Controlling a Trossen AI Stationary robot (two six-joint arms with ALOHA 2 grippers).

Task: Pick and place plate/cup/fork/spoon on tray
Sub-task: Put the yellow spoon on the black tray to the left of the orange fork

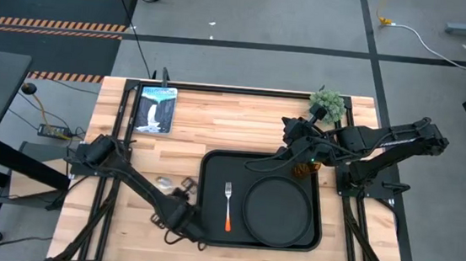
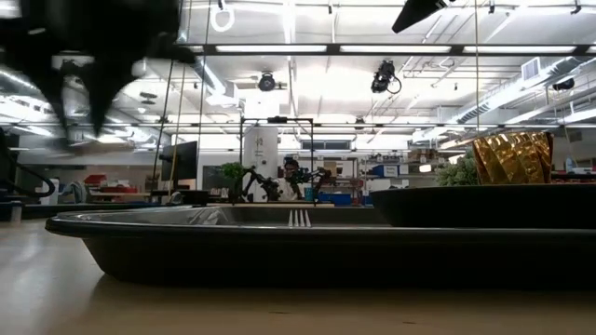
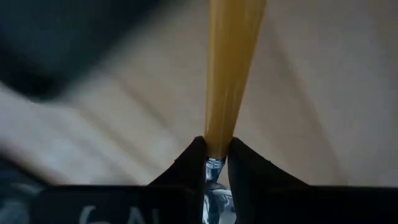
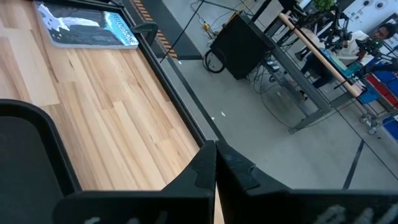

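Observation:
My left gripper is to set the spoon, now held above the table, down on the black tray [image 1: 213, 207]. It will go there beside the fork, opposite the round black plate.
The black tray [image 1: 217, 167] lies mid-table. On it lie the round black plate [image 1: 278, 210] at the right and the fork [image 1: 228, 204] at the left, tines toward the far edge. The amber cup [image 2: 512, 156] stands at the tray's far right corner, behind the plate; its base is hidden. My left gripper [image 1: 180, 193] is just left of the tray, above the table, shut on the spoon's orange handle [image 3: 230, 68]. My right gripper [image 4: 214, 148] is shut and empty, raised above the tray's far right corner, up and left of the cup. My left gripper pinches the spoon between its two fingertips, at the end of the orange handle where it meets the silver metal [image 3: 217, 146]. The handle sticks straight out from the fingertips, crosswise to the fingers. The spoon is lifted clear of the table.
A book [image 1: 155, 108] lies at the table's far left, and a small green potted plant [image 1: 327, 103] stands at the far right corner. Bare wood shows left of the tray and between the tray and the far edge.

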